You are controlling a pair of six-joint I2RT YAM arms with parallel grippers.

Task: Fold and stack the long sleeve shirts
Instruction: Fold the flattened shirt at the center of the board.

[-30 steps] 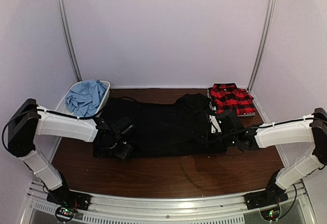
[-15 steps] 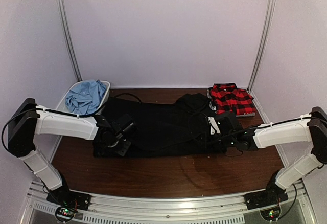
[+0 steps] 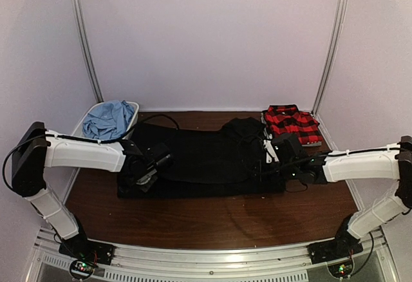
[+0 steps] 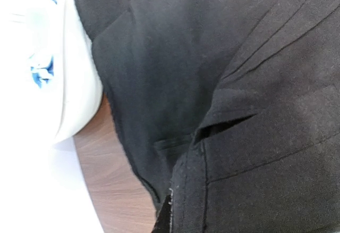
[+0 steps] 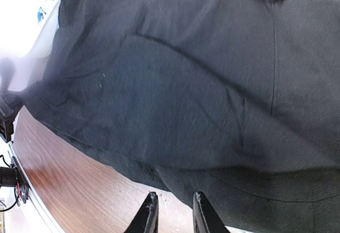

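The black shirt's top layer ends short of the bottom layer's near edge, so next my left gripper opens, takes the shirt's upper corner (image 4: 192, 193) again and pulls it there.
The black shirt (image 3: 206, 159) lies spread flat across the middle of the table. My left gripper (image 3: 145, 172) sits at its near-left corner, shut on the hem, and a raised fold of black cloth (image 4: 255, 153) covers most of the jaws (image 4: 162, 223). My right gripper (image 3: 269, 164) hovers at the shirt's right edge. Its two fingers (image 5: 150, 214) stand a little apart, with bare wood showing between them and the cloth (image 5: 186, 84) just beyond the tips. The red-and-black plaid shirt (image 3: 293, 125) lies folded at the back right. The light blue shirt (image 3: 108, 121) is crumpled in a basket.
The white basket (image 3: 133, 109) stands at the back left, its rim (image 4: 74, 84) close beside my left gripper. Brown wooden table (image 3: 212, 221) shows in front of the shirt. White walls and metal posts close in the sides and back.
My left gripper has shut on the black shirt's left hem and drawn slightly back and up. The right arm has shifted a little toward the back, jaws unchanged.
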